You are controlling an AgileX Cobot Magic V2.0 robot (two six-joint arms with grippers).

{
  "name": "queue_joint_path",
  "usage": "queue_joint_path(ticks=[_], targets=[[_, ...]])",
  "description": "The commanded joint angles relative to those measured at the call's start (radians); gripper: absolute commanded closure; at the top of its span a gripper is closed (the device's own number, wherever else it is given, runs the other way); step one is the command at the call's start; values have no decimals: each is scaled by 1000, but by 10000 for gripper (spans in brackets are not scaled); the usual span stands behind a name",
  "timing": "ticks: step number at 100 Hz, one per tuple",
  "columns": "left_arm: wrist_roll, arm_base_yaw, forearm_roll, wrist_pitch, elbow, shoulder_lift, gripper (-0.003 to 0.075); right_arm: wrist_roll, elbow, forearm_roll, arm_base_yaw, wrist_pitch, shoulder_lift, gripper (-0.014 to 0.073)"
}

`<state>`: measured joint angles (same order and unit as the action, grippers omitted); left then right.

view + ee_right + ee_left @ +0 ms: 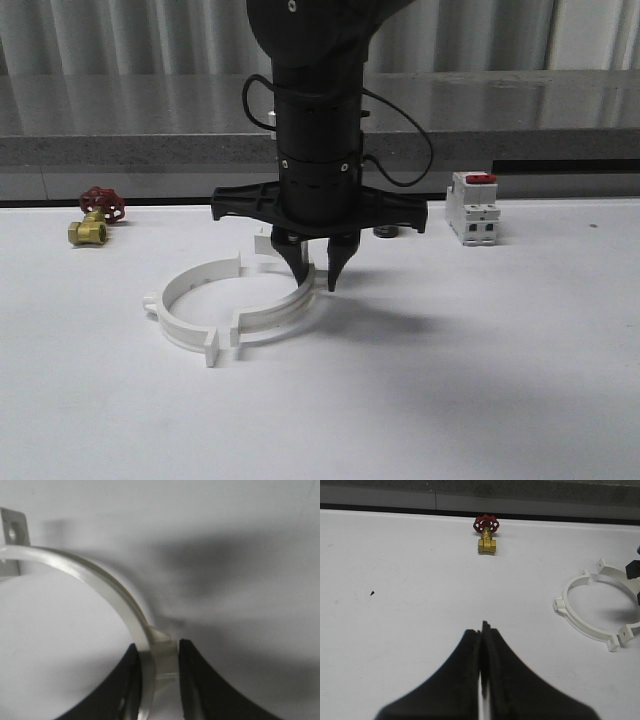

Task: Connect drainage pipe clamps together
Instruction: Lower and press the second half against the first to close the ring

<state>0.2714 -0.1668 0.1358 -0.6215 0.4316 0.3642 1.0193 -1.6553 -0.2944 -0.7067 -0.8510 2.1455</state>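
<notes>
The white clamp in my right gripper needs to be let go on the table, with its tabs closed [280,311] against the tabs of the other clamp.
Two white drainage pipe clamps form a near-closed ring, the left half lying on the white table and the right half held just above it. The left half [172,292] and the right half [278,322] face each other, with a narrow gap between their end tabs. My right gripper [315,275] reaches straight down over the right half, shut across its wall and side lug. In the right wrist view the gripper [157,652] pinches the white band [100,582] between both fingers. My left gripper [483,627] hovers shut and empty over bare table, well away from the ring [577,625].
A brass valve with a red handwheel [95,220] [486,535] lies at the back left. A white breaker with a red top [473,207] stands at the back right. A grey ledge runs behind the table [480,380].
</notes>
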Motion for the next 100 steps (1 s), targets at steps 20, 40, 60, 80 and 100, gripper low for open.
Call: queue_joint_path(ticks=[20, 40, 60, 80, 100], targets=[[0, 0, -4, 74, 24, 7, 741, 11, -33, -15, 1, 26, -45, 503], [0, 0, -4, 74, 24, 7, 741, 11, -33, -6, 1, 31, -34, 503], [0, 0, -4, 74, 24, 7, 741, 11, -33, 11, 1, 54, -34, 503], [0, 0, -4, 74, 24, 7, 741, 10, -33, 13, -1, 52, -33, 503], [0, 0, -4, 74, 24, 7, 741, 10, -33, 12, -13, 52, -23, 503]])
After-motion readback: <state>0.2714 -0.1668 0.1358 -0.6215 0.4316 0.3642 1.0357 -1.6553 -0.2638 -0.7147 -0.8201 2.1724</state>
